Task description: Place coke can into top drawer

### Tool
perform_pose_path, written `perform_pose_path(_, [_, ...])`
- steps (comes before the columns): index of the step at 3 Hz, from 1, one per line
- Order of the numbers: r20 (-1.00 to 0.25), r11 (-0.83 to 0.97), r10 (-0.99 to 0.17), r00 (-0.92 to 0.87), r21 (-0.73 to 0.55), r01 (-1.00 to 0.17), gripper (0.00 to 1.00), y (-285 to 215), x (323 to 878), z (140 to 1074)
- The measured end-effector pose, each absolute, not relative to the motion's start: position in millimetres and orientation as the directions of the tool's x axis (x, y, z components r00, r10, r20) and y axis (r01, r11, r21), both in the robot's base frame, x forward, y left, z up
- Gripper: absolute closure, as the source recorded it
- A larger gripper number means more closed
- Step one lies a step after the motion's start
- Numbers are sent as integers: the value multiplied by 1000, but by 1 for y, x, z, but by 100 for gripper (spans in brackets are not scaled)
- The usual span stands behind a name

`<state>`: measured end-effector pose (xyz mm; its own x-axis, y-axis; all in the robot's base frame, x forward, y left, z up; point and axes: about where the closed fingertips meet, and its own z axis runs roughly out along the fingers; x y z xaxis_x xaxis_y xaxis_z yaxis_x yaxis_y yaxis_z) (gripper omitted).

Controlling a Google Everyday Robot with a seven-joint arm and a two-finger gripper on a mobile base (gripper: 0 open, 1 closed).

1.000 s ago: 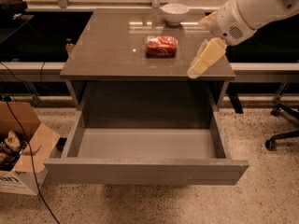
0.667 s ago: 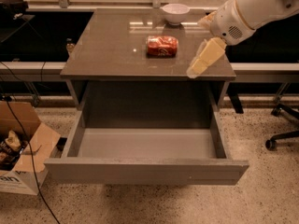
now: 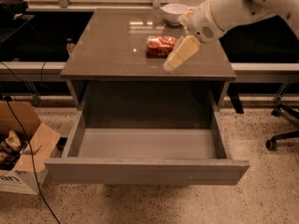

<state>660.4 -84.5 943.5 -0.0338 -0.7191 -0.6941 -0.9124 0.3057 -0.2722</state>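
Note:
Next, I close my gripper on the coke can's end (image 3: 172, 46) nearest the white arm, so that the can's other end is left sticking out free.
The coke can (image 3: 161, 45) lies on its side on the brown cabinet top (image 3: 112, 50), right of the middle. The gripper (image 3: 170, 65) hangs from the white arm that comes in from the upper right. Its cream fingers (image 3: 182, 52) point down and to the left, just right of and in front of the can and above the cabinet top. The gripper holds nothing. The top drawer (image 3: 147, 164) is pulled wide open below the front edge. Its light grey inside is bare.
A white bowl (image 3: 174, 11) stands at the back of the cabinet top, behind the can. An open cardboard box (image 3: 21, 146) with crumpled wrappers sits on the floor at the left. An office chair base (image 3: 282, 136) is at the right.
The gripper has moved left and a little back, closer to the can. The can, the bowl and the drawer have not moved.

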Motion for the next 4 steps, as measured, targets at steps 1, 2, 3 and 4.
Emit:
perform_pose_path(1, [-718, 312, -695, -28, -267, -912, 0, -64, 693, 934])
perform_pose_path(2, [-741, 329, -671, -38, -251, -910, 0, -53, 723, 922])
perform_pose_path(3, [-758, 363, -648, -75, -220, -906, 0, -56, 750, 906])
perform_pose_path(4, [-761, 399, -635, -129, -180, -899, 0, -65, 783, 883])
